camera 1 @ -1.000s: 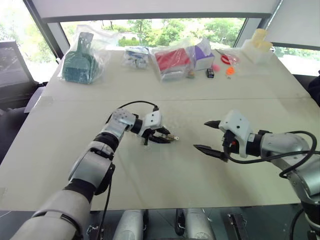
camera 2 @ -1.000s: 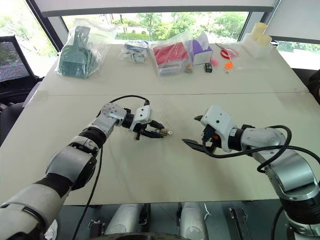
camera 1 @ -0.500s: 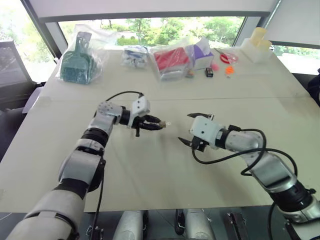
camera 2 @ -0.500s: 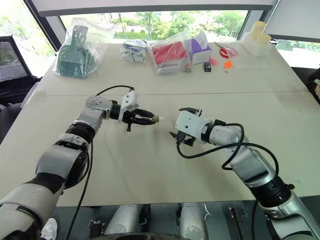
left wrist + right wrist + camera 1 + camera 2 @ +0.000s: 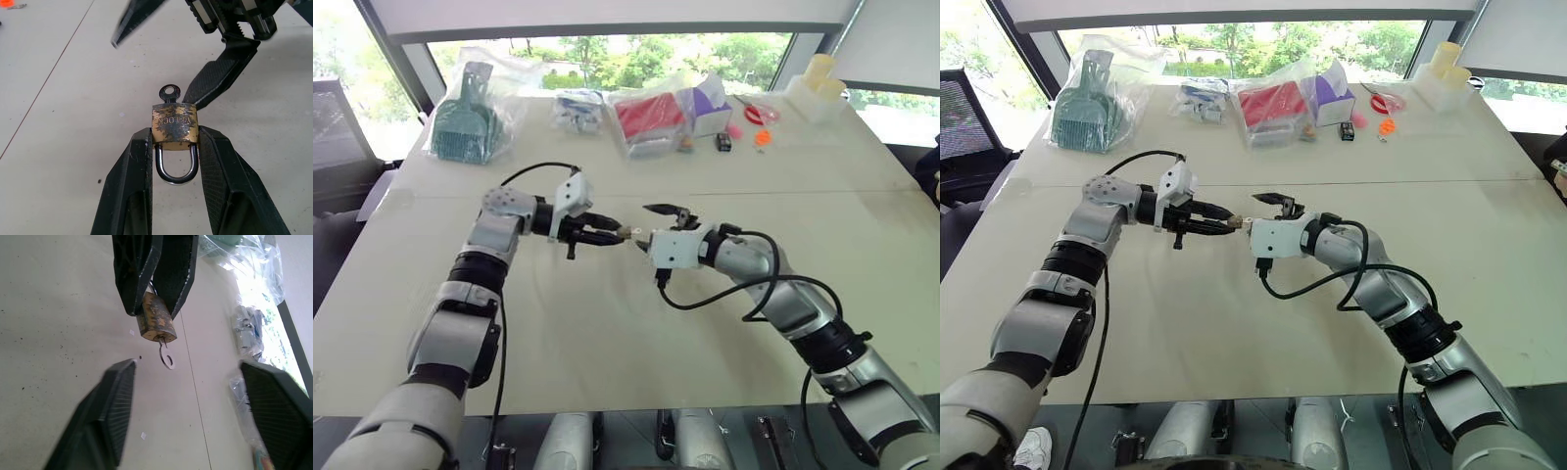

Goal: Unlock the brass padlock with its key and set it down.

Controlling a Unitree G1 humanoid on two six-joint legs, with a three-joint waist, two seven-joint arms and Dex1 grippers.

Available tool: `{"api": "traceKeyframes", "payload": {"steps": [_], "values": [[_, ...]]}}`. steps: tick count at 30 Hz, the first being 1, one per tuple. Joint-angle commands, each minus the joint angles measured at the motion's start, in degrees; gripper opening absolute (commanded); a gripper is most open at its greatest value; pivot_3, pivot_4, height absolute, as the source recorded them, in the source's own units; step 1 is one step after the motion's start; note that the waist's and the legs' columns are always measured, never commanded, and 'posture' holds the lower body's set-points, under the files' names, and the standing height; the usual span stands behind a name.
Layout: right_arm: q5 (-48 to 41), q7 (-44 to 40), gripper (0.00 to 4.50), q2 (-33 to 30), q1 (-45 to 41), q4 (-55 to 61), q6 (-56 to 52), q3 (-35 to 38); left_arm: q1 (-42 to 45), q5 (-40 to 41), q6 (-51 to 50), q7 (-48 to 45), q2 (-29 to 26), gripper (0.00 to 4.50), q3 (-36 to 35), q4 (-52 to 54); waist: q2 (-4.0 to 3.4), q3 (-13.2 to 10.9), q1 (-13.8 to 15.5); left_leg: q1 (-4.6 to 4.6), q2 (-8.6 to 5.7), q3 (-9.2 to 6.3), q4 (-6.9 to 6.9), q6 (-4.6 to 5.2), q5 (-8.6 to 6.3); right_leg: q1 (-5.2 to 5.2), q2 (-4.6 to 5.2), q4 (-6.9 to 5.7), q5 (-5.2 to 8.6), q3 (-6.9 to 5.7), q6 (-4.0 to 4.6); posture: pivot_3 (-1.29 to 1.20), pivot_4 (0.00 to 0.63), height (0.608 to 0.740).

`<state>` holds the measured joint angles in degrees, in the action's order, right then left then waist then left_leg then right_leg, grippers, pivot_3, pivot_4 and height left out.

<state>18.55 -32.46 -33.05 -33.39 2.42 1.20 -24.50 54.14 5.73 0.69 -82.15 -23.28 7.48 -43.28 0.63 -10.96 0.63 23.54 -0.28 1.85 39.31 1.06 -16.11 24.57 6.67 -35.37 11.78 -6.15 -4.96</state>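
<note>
My right gripper will reach past the key and take the padlock's body (image 5: 175,122) before my left gripper opens, because the padlock's shackle is between my left gripper's fingers.
The brass padlock (image 5: 174,122) is pinched by its sides between my left gripper's (image 5: 174,135) black fingers, held above the table with its silvery shackle pointing back toward the wrist. The key (image 5: 169,93) sticks out of the padlock's free end, its round bow outward. My right gripper (image 5: 190,382) faces the left one head-on, its two fingers spread wide on either side of the key (image 5: 167,358) without touching it. In the head view both grippers meet at mid-table, left gripper (image 5: 607,236) and right gripper (image 5: 644,238), with the padlock (image 5: 623,235) between them.
Along the table's far edge lie a bagged green dustpan (image 5: 470,117), a bagged red item (image 5: 651,117), a purple box (image 5: 710,103), red scissors (image 5: 759,115) and a white container (image 5: 818,93). The tabletop (image 5: 607,343) spreads pale beneath the grippers.
My right arm swung left and forward to the padlock, its wrist rolled, and its jaws narrowed somewhat. My left gripper lifted the padlock higher above the table.
</note>
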Motion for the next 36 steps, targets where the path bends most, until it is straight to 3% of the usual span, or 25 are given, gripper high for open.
{"api": "traceKeyframes", "payload": {"steps": [1,4,5,11,22,26,30,33,36], "values": [[1.0,-0.3,1.65,1.0,-1.2,0.5,2.0,1.3,0.0,1.5,-0.3,0.3,-0.4,0.73,-0.9,2.7,0.0,0.0,0.0,0.0,0.0,0.0,0.0,0.0,0.0,0.0,0.0,0.0,0.0,0.0,0.0,0.0,0.15,0.74],[1.5,-0.6,0.19,1.8,-1.3,0.5,2.3,1.3,0.0,1.6,-0.4,0.3,-0.4,0.73,-0.8,3.1,0.0,0.0,-0.1,0.0,0.0,0.0,0.0,0.0,0.0,0.0,0.0,-0.01,0.0,0.0,0.0,0.0,0.15,0.74],[1.7,-0.7,0.05,2.1,-1.3,0.5,2.4,1.3,0.0,1.6,-0.4,0.3,-0.4,0.73,-0.8,3.1,0.0,0.0,-0.1,0.0,0.0,0.0,0.0,0.0,0.0,0.0,0.0,-0.01,0.0,0.0,0.0,0.0,0.15,0.74],[1.7,-2.4,0.05,3.3,-1.5,0.4,2.5,1.4,0.4,1.3,1.5,0.7,-0.4,0.73,-0.4,2.8,0.0,0.0,0.0,-0.01,0.0,0.01,0.0,0.0,0.0,0.0,0.0,-0.03,0.0,0.0,0.0,0.0,0.15,0.74],[-12.2,-22.0,0.05,6.6,-5.1,0.2,-21.0,3.7,2.6,-8.8,32.8,11.7,-0.4,0.73,3.4,-3.9,-0.01,0.0,0.0,-0.03,0.01,0.02,0.0,0.0,0.0,0.0,0.0,-0.05,-0.01,0.0,0.02,0.0,0.15,0.74],[-9.6,-18.4,0.05,7.4,-6.4,-1.2,-15.8,4.1,3.4,-7.5,32.5,12.0,-0.1,0.73,2.7,-5.5,-0.01,0.0,0.0,-0.03,0.0,0.03,0.0,0.0,0.0,0.0,0.0,-0.05,-0.01,0.0,0.01,0.0,0.15,0.74],[0.2,-9.7,0.05,3.4,-6.0,-4.8,2.9,1.5,3.6,-1.5,20.7,7.2,0.0,0.73,-0.1,-4.8,-0.01,0.0,-0.1,-0.03,-0.01,0.06,0.0,0.0,0.0,0.0,0.01,-0.06,-0.01,0.0,0.01,0.0,0.15,0.74],[4.5,-4.7,0.87,0.6,-4.8,-6.5,12.9,1.2,3.6,0.8,13.9,2.4,-1.6,0.73,-0.6,-3.7,-0.01,0.0,-0.2,-0.03,-0.01,0.09,0.0,0.0,0.0,0.01,0.01,-0.06,0.0,0.0,0.0,0.0,0.15,0.74],[6.3,-1.2,2.4,-0.2,-4.9,-8.2,18.7,1.7,3.6,2.6,8.1,-0.8,-2.5,0.73,-0.9,-1.8,-0.01,0.0,-0.5,-0.03,-0.01,0.26,0.0,-0.01,0.01,0.01,0.0,-0.07,0.0,0.0,0.0,0.0,0.15,0.74]]}}
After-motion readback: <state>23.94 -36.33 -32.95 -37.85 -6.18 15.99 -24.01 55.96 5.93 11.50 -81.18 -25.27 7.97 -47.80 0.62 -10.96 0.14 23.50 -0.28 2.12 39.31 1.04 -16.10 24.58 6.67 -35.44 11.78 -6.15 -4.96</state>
